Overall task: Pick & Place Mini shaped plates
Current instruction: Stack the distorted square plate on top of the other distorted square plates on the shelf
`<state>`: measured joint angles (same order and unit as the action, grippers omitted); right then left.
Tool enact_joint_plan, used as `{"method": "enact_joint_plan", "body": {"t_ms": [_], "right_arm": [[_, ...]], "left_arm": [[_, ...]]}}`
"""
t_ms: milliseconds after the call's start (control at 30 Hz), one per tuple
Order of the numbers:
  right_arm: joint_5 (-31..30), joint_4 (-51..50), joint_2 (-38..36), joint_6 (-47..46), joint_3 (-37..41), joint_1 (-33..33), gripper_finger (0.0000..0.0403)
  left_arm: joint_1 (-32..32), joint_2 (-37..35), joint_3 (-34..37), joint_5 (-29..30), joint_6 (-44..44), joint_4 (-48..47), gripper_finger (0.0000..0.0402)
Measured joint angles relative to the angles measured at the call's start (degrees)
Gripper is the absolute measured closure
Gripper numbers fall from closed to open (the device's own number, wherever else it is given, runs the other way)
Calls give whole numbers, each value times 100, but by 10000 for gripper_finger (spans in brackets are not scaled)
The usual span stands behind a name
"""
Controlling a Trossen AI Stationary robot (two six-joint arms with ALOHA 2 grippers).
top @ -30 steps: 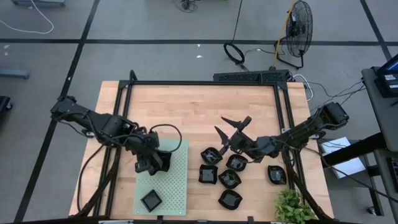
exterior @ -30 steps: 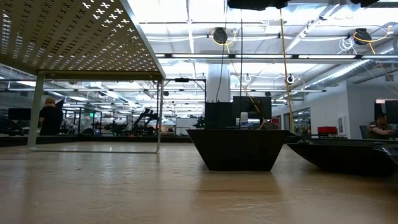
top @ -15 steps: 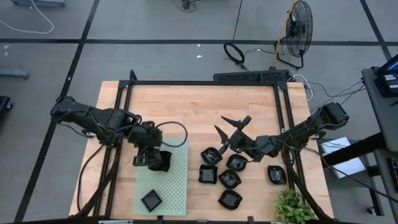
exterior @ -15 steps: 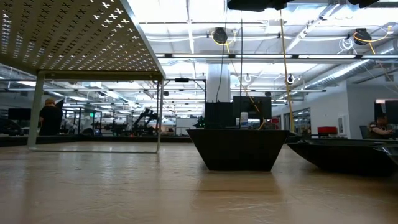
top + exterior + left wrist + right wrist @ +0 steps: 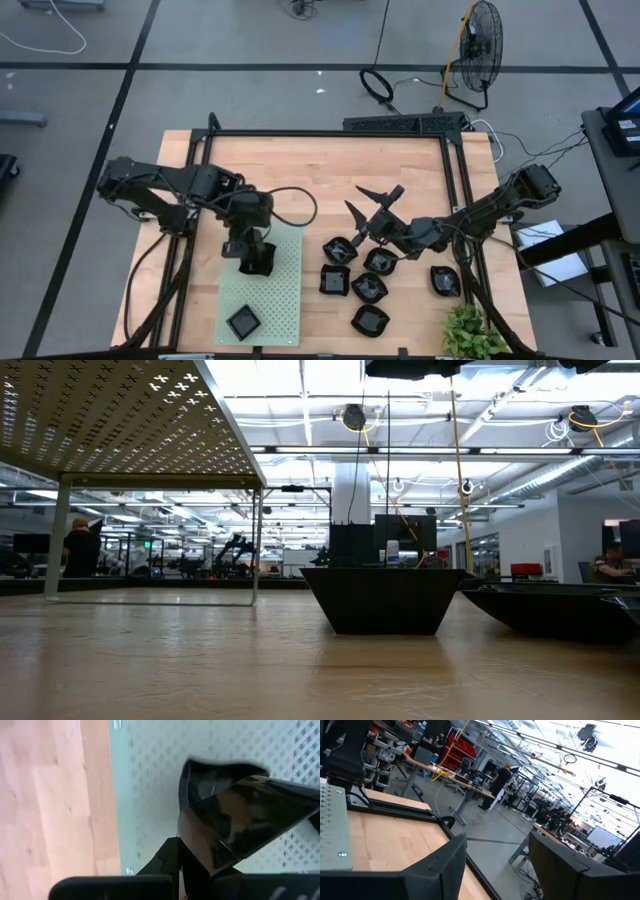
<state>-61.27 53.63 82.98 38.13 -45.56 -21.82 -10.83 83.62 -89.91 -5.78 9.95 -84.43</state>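
My left gripper is going to release the black bowl on the raised perforated stand [image 5: 257,264] between the stand's far edge and the other bowl.
My left gripper [image 5: 250,257] points down over the pale green perforated raised stand, shut on one glossy black mini bowl [image 5: 240,815]. Another black bowl [image 5: 242,322] lies flat on the raised stand near its near edge. Several more black bowls [image 5: 368,288] sit on the wooden table right of the raised stand; in the low view one of them [image 5: 383,600] rests on its base. Above that cluster my right gripper [image 5: 356,199] hangs open, pointing about level, with nothing between its fingers [image 5: 445,865]. My left gripper pinches the bowl's rim [image 5: 186,827] between its two fingers, coming from above and pointing down. The bowl hangs tilted below the fingers over the raised stand. Whether its low edge touches the raised stand I cannot tell.
A black frame [image 5: 330,133] runs round the table's edges. A green plant [image 5: 470,335] stands at the near right corner. One bowl [image 5: 444,280] lies apart near the right rail. Bare wood [image 5: 300,180] spans the far half of the table.
My left gripper, with the bowl in it, has risen a little, gone slightly toward the table's right edge over the raised stand and rolled about its own pointing line. The bowl has turned with it.
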Motion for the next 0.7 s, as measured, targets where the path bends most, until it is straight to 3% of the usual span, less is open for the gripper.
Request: {"method": "enact_joint_plan", "body": {"t_ms": [233,433,700], "right_arm": [[-7,-62,2,-2,0,0,202],[-16,-79,2,-2,0,0,202],[-20,-80,2,-2,2,0,202]], "left_arm": [[0,631,-297,-24,-599,-377,398],[-16,940,-285,-67,-597,-491,384],[-17,1007,-288,-87,-244,-575,395]]}}
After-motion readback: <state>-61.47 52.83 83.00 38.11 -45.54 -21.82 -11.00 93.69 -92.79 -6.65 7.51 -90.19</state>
